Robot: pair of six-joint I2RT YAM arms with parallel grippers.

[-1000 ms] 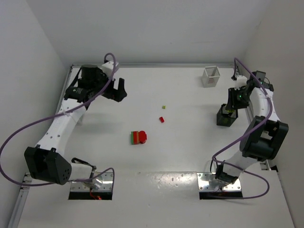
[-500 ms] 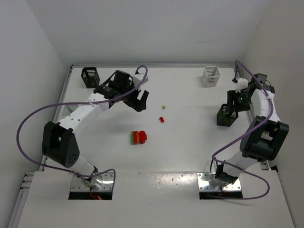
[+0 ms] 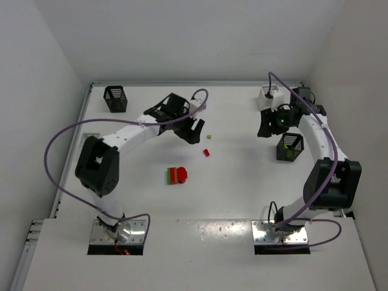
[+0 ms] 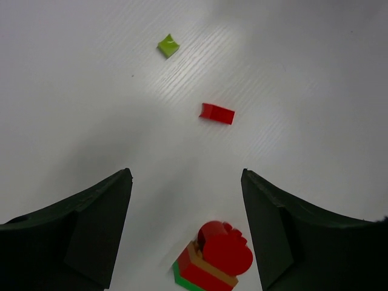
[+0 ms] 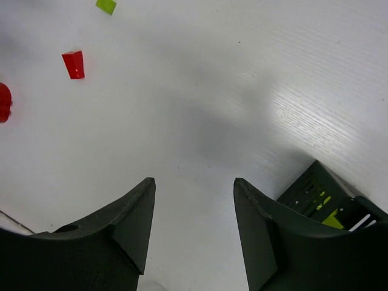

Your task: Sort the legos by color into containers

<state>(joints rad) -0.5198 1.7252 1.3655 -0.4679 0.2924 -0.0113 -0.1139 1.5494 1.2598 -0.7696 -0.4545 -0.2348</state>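
Note:
The small red lego lies near the yellow-green lego, and I should close my right gripper on the long sides (image 3: 206, 153) (image 5: 74, 65) of it.
A stack of red, green and tan legos (image 3: 177, 175) lies mid-table; the left wrist view shows the stack (image 4: 215, 257) low between my fingers, down on the table. A small red lego (image 3: 207, 152) and a yellow-green lego (image 3: 209, 137) lie behind it, and both show as red lego (image 4: 217, 113) and yellow-green lego (image 4: 168, 45). My left gripper (image 3: 191, 132) hovers open and empty just left of these two. My right gripper (image 3: 265, 128) is open and empty, left of a black container (image 3: 290, 147) that holds yellow-green pieces (image 5: 330, 219).
Another black container (image 3: 115, 99) stands at the back left corner. A white container (image 3: 268, 97) at the back right is partly hidden by my right arm. Side walls close in the table on the left and right.
My left arm has swung from the back left black container to the table's middle, its jaws narrowing a little. My right gripper has opened and moved left, away from the black container.

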